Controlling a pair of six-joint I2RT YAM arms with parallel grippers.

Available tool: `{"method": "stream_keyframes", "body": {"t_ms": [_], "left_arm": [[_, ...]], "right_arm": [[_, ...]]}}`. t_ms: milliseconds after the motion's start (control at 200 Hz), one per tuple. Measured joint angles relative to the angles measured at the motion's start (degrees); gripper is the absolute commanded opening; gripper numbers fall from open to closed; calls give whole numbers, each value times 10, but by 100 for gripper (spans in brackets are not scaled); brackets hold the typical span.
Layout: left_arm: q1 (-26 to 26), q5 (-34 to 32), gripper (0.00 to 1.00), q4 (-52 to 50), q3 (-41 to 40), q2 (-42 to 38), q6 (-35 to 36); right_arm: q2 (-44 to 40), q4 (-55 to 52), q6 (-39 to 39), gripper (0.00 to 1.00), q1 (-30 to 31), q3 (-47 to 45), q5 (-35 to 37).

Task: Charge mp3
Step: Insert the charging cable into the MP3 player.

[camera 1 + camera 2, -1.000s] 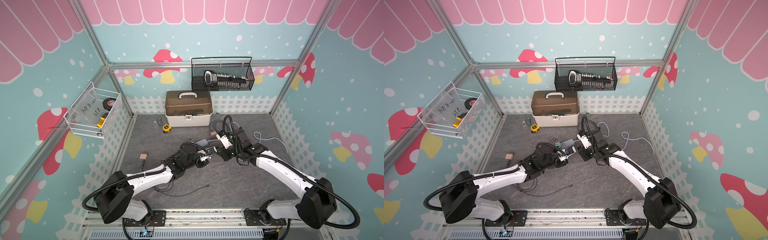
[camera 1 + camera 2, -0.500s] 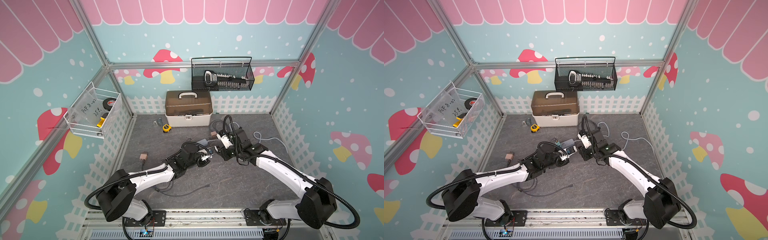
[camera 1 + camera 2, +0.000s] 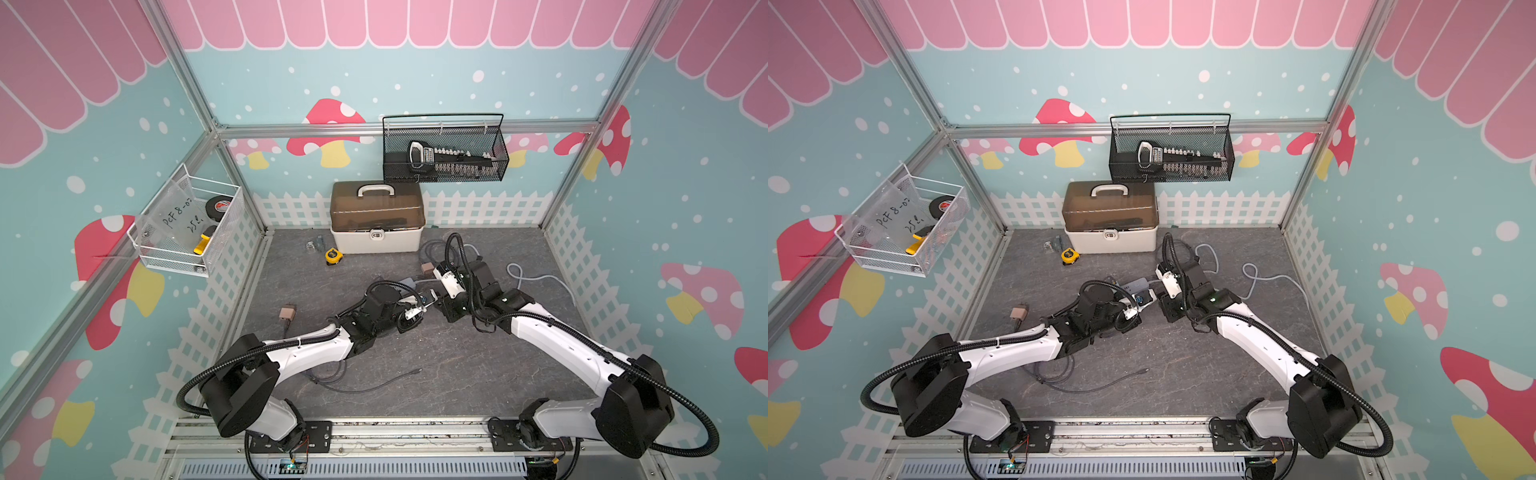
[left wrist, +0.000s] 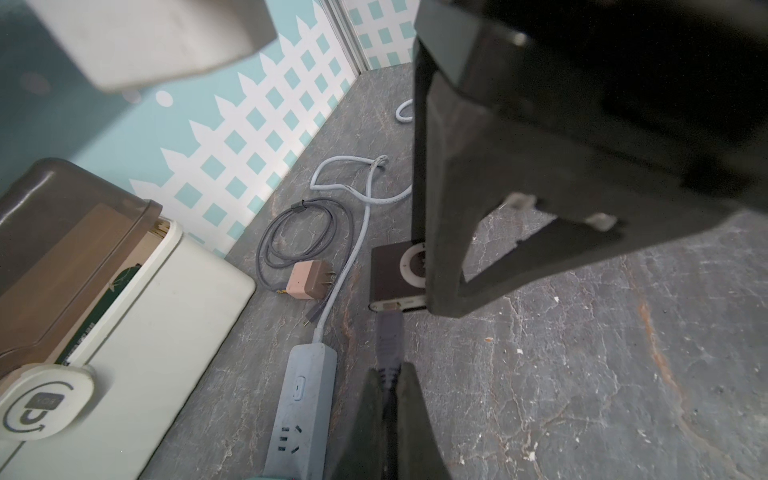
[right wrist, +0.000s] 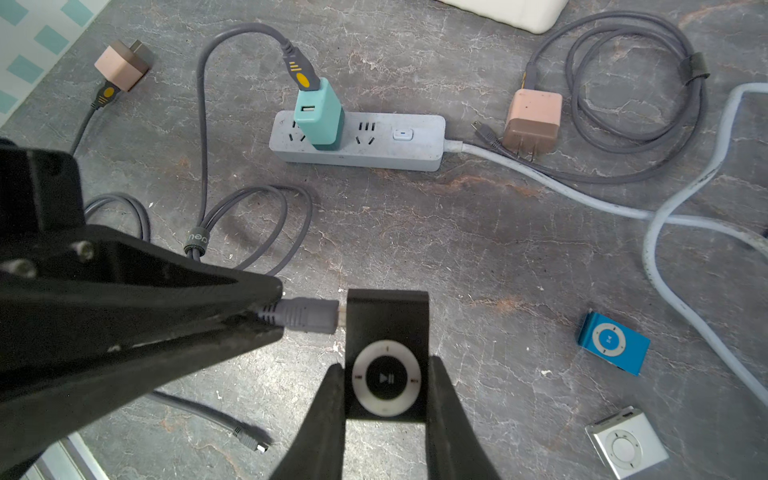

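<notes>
Next, my right gripper puts the black mp3 player, now held well above the floor, down on the grey floor [image 3: 444,321] [image 5: 456,376] beside the blue and silver players.
A black mp3 player [image 5: 386,353] with a grey click wheel is held well above the grey floor by my right gripper [image 5: 385,365], which is shut on its two sides. My left gripper [image 4: 390,374] is shut on the grey cable plug [image 5: 307,316]. The plug's metal tip meets the player's side edge; how deep it sits cannot be told. This cable runs back to a teal charger [image 5: 320,114] plugged into the grey power strip [image 5: 357,141]. In both top views the two grippers meet mid-floor around the player [image 3: 430,297] [image 3: 1144,298].
A blue mp3 player [image 5: 613,343] and a silver one [image 5: 625,442] lie on the floor. One pink adapter [image 5: 534,120] [image 5: 122,64] with a coiled grey cable lies beside the strip, another far off near the left wall. A loose cable end [image 5: 253,442] lies close by. The toolbox [image 3: 376,216] and a tape measure [image 3: 332,255] stand at the back.
My left gripper has edged the plug a little closer to the player. The right gripper has held still with the player.
</notes>
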Motion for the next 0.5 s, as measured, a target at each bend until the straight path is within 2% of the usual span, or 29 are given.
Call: {"method": "stream_keyframes", "body": {"t_ms": [175, 500], "left_arm": [[18, 31, 2, 18, -5, 2, -23], [25, 61, 2, 24, -7, 2, -23]], "right_arm": [[-6, 37, 30, 0, 0, -17, -4], [-9, 30, 59, 0, 0, -18, -17]]}}
